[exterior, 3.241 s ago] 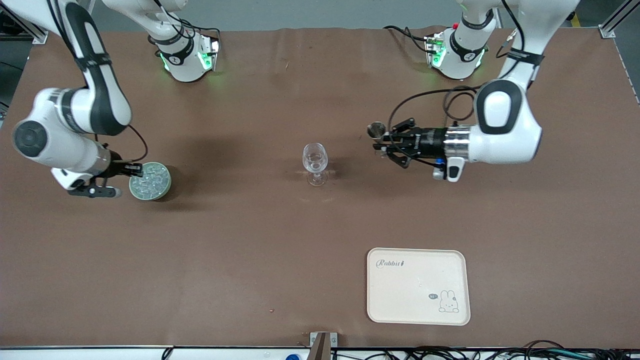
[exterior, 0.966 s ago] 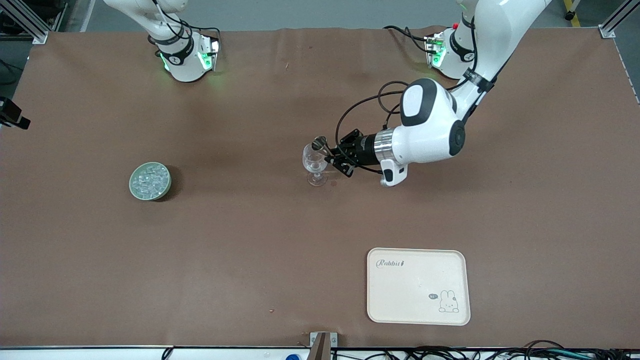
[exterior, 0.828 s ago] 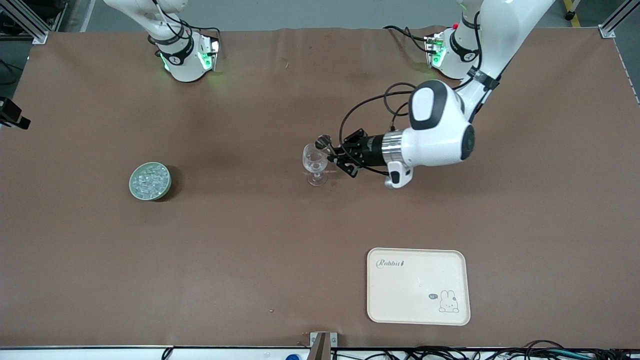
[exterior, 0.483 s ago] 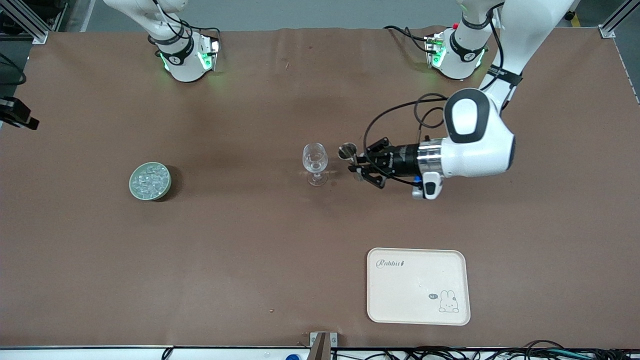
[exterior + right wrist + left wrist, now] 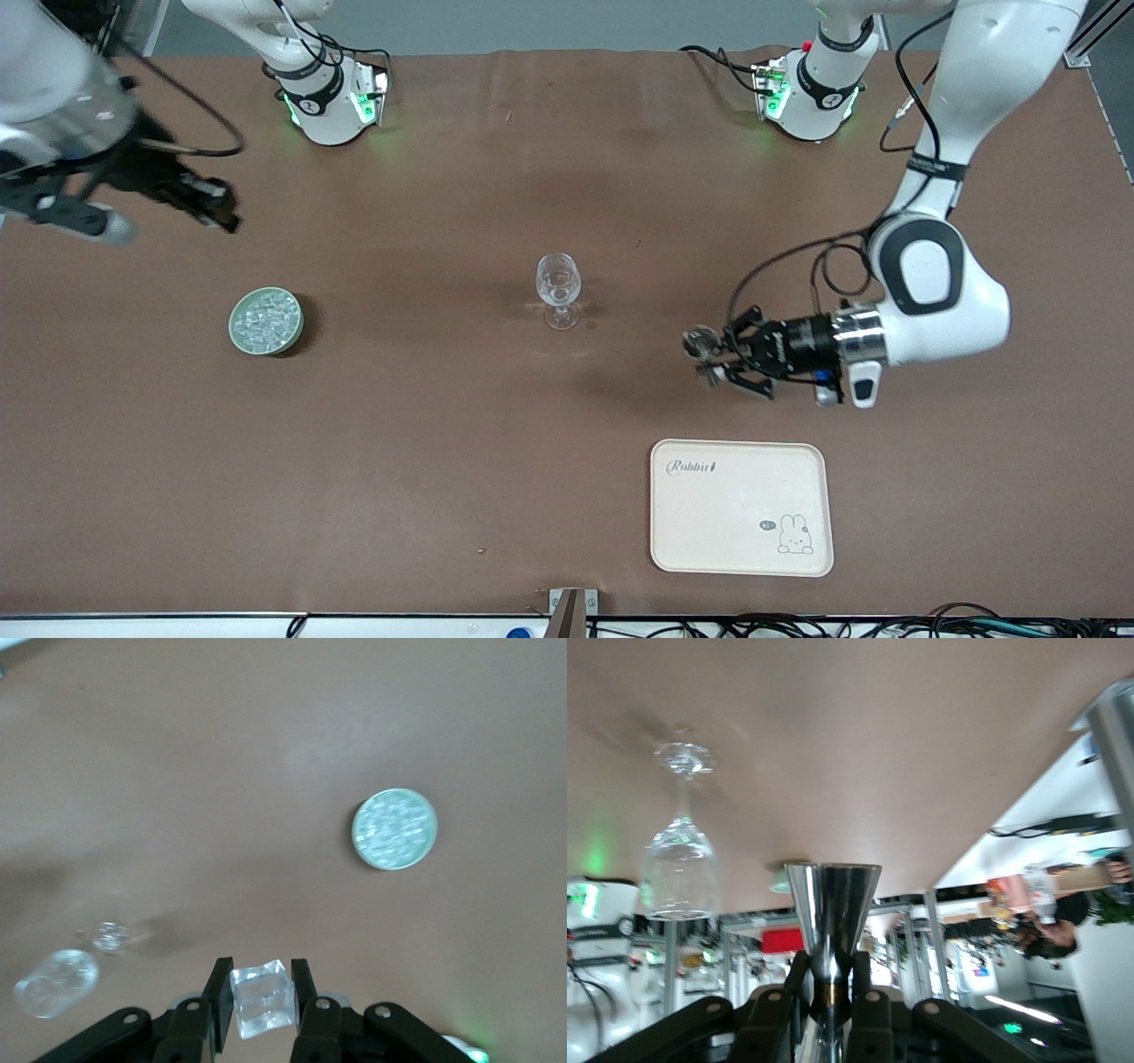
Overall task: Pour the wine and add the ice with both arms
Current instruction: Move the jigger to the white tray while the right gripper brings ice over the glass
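Note:
The metal jigger, now over the table between glass and tray, will stand on the cream tray [image 5: 771,479], between the rabbit drawing and the tray's back edge, once I set it down there with my left gripper.
A clear stemmed wine glass [image 5: 558,288] stands mid-table; it also shows in the left wrist view [image 5: 678,868] and the right wrist view [image 5: 58,981]. A heap of ice [image 5: 266,317] fills a pale green round dish [image 5: 237,335] toward the right arm's end; the heap also shows in the right wrist view [image 5: 394,828]. My left gripper [image 5: 711,356] is shut on a metal jigger [image 5: 833,904], over the table between the glass and the tray. My right gripper [image 5: 220,208] is shut on one ice cube [image 5: 262,997], over the table near its own end.
A cream tray [image 5: 740,507] with a rabbit drawing lies nearer to the front camera than the glass, toward the left arm's end. Both arm bases with green lights stand along the table's back edge.
My left gripper has drawn the jigger away from the glass's rim toward the tray. My right arm has left the dish, gone almost out of view and come back in over its end.

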{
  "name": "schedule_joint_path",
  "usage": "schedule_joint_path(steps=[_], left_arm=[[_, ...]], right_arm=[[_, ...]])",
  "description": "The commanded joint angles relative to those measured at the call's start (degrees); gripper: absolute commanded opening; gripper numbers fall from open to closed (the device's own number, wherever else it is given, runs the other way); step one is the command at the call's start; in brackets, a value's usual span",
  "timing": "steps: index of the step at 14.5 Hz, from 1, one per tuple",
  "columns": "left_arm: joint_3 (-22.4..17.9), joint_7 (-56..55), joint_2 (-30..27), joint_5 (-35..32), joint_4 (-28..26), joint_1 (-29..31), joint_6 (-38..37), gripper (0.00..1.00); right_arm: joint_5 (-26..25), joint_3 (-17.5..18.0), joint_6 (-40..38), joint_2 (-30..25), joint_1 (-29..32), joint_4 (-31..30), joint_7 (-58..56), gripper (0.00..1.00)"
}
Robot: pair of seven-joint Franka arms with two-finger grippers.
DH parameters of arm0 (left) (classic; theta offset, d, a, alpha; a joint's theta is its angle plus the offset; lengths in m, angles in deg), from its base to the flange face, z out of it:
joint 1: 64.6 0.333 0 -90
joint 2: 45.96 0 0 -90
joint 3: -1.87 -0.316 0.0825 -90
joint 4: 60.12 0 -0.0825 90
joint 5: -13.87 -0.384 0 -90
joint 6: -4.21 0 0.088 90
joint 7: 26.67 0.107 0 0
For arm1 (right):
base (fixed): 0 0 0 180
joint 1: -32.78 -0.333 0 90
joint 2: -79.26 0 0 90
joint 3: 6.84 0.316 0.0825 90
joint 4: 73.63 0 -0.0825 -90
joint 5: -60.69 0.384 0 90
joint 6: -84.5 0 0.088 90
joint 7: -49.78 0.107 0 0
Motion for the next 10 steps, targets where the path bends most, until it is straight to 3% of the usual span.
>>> schedule_joint_path(steps=[1, 4, 10], left_arm=[[-4.94, 1.79, 8.43, 4.31, 8.99, -0.1, -6.2, 0.0], [-9.87, 6.69, 14.32, 10.63, 11.29, -0.1, -9.73, 0.0], [-12.51, 14.18, 24.87, 22.33, 16.11, -0.19, -9.47, 0.0]], right_arm=[[0.54, 3.04, 2.97, 3.33, -4.46, -0.08, 11.12, 0.01], [0.37, 3.04, 8.07, 7.98, -11.94, -0.08, 23.09, 0.01], [-2.0, 3.4, 19.23, 18.71, -22.76, 0.71, 37.53, 0.01]])
